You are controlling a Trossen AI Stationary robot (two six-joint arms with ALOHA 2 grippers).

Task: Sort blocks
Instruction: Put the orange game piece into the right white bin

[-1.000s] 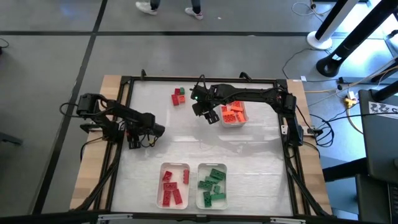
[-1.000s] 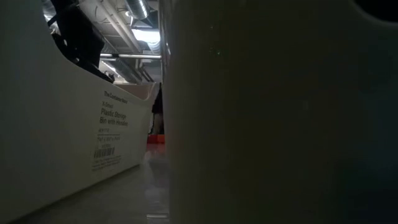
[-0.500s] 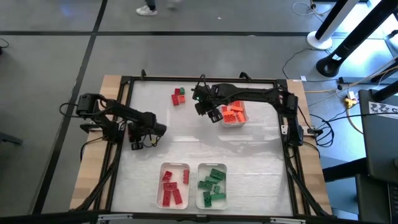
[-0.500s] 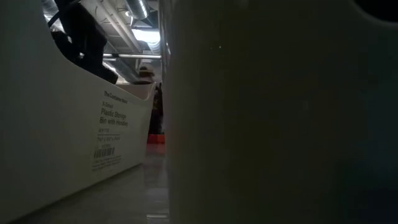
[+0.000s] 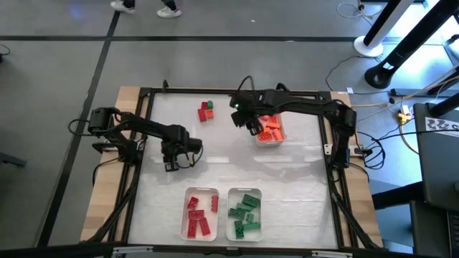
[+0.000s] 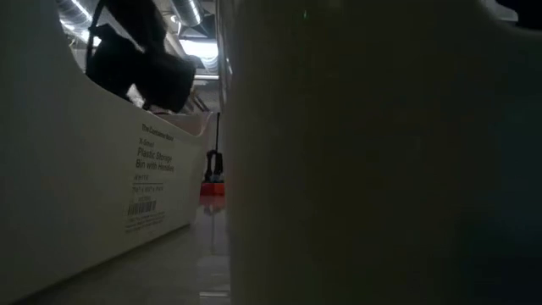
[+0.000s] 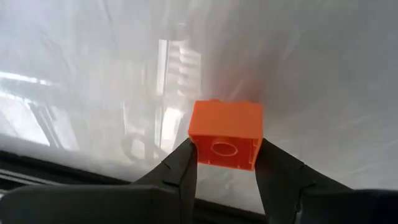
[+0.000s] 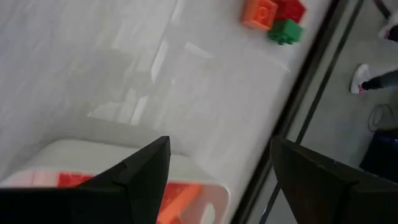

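Next, my left gripper lets go of the small orange block in the middle of the white tray of orange blocks (image 5: 268,128). The small block now hangs over the table.
My left gripper (image 5: 171,165) (image 7: 225,165) hangs over the table's left middle, shut on a small orange block (image 7: 225,132). My right gripper (image 5: 252,127) (image 8: 217,171) stands open, with nothing between its fingers, above the left rim of the white tray of orange blocks (image 5: 270,130) (image 8: 180,202). A few loose blocks, orange (image 8: 259,12), red (image 8: 290,9) and green (image 8: 285,31), lie together near the far edge (image 5: 206,110). Two more white trays stand at the near edge, one with red blocks (image 5: 200,213) and one with green blocks (image 5: 244,213). My left gripper pinches the orange block's two opposite side walls (image 7: 196,149) between its two fingers, at their free ends. The fingers come steeply from above. The block's hollow underside (image 7: 222,148) faces the wrist camera. It hangs well above the table.
A black frame (image 5: 147,107) borders the white table sheet. The middle of the table between the trays is open room. In the low view the near trays' white walls (image 6: 102,169) fill most of the picture. A person's feet (image 5: 168,8) show on the floor beyond the table.
My left gripper has moved toward the table's right edge, away from its own base. My right gripper has risen and shifted a little toward the far right, over the orange tray's rim.
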